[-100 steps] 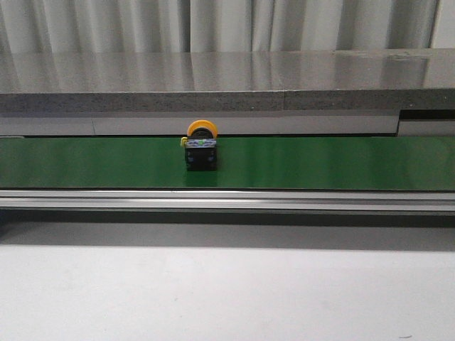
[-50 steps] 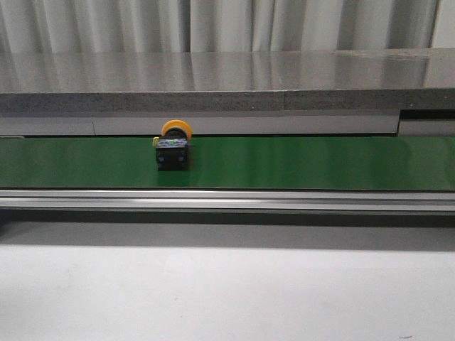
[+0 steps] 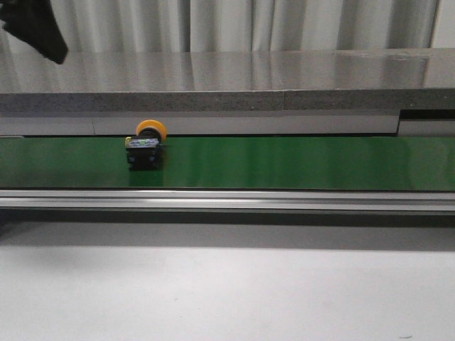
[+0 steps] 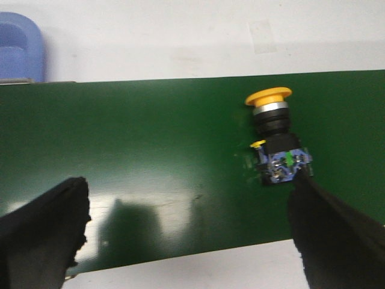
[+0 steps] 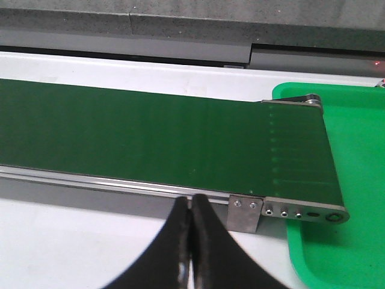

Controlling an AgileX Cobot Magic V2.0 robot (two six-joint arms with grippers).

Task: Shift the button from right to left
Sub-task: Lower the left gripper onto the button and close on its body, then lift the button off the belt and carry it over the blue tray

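Observation:
My left gripper is to grab the button next by its black body (image 3: 145, 150) (image 4: 280, 143), between the button's yellow-orange cap and its blue-green marks.
The button (image 3: 145, 148), with a yellow-orange cap on a black body with blue-green marks, lies on the green conveyor belt (image 3: 284, 162), left of its middle. In the left wrist view the button (image 4: 275, 138) lies on the belt just beyond one finger (image 4: 331, 232). My left gripper (image 4: 186, 235) is open and empty above the belt; a black part of that arm (image 3: 32, 28) shows in the front view's upper left corner. My right gripper (image 5: 191, 211) is shut and empty, in front of the belt's right end.
A grey ledge (image 3: 227, 78) runs behind the belt, with curtains behind it. A green tray (image 5: 355, 180) sits at the belt's right end. A blue container (image 4: 18, 48) shows beyond the belt in the left wrist view. White table (image 3: 227, 291) lies in front.
The button has travelled left along the belt. The left arm has come into the front view's upper left corner.

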